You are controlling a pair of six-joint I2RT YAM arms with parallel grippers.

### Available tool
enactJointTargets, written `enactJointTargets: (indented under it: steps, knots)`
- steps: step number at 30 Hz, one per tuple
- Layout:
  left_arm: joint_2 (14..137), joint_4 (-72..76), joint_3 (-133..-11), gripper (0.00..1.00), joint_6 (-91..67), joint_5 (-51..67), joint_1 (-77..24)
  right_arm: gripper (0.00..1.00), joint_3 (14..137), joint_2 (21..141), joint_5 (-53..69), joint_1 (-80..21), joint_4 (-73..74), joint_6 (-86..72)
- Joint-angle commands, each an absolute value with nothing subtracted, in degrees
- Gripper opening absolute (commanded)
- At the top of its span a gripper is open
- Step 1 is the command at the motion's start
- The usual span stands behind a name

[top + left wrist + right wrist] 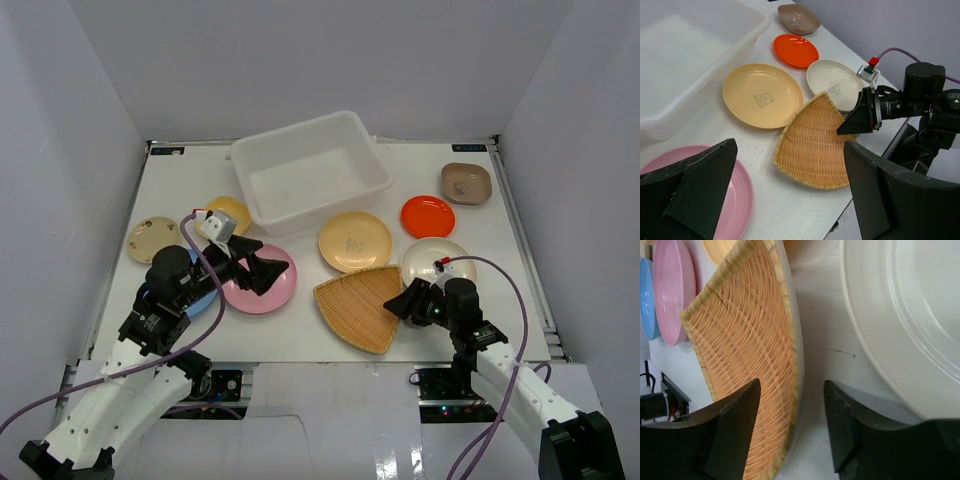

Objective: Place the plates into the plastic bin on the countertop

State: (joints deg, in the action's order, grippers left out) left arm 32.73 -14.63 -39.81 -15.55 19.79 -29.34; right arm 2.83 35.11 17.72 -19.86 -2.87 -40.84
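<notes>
My left gripper needs to close on the tray-side edge [293,289] [753,192] of the pink plate, because that plate should go into the white plastic bin.
The white plastic bin [300,127] stands at the back of the countertop [300,335] with nothing in it. Plates lie around it: pink [272,292], blue [205,298], yellow [232,210], pale tan [150,238], peach [355,241], red-orange [427,216], cream [432,255] and a brown squarish one [466,183]. The woven fan-shaped tray [358,305] lies at the front. My right gripper [791,384] straddles the tray's right rim [790,340], one finger over the weave, one over the table, with gaps on both sides. My left gripper [790,145] hangs wide open above the pink plate's [735,200] right edge, holding nothing.
White walls enclose the countertop on three sides. Its dark front edge runs just below the tray and the pink plate. The cream plate [900,315] lies close to the right of my right fingers. A purple cable loops over each arm.
</notes>
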Motion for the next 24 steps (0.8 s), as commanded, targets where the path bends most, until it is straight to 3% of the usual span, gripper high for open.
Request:
enactJointTargets:
  steps: [1, 4, 7, 8, 9, 16, 24]
  knots:
    - [32.26, -14.68, -39.64, 0.98, -16.17, 18.29, -29.09, 0.58, 1.67, 37.44, 18.19, -20.3, -5.53, -39.73]
    - [32.26, -14.85, -39.73, 0.98, -17.75, 16.53, -29.09, 0.52, 1.32, 38.5, 19.33, -20.57, -6.24, -39.46]
    - [32.17, -15.47, -40.08, 0.98, -18.81, 13.54, -29.0, 0.29, 2.02, 37.71, 19.77, -20.74, -4.49, -38.68]
    - [32.17, -15.73, -40.25, 0.98, -19.16, 11.27, -28.92, 0.17, 3.76, 37.1, 19.78, -20.74, -1.09, -38.32]
    - [32.17, -16.43, -40.51, 0.98, -19.94, 9.95, -28.92, 0.14, 4.91, 35.09, 19.6, -20.74, 1.38, -37.71]
    - [31.64, -26.1, -42.8, 0.98, -30.21, -23.79, -28.65, 0.08, 19.67, 25.66, 21.27, -20.83, 14.15, -37.26]
    - [30.85, -25.23, -42.02, 0.98, -29.36, -21.72, -28.65, 0.08, 42.51, 46.29, 19.25, -20.83, -4.96, -33.5]
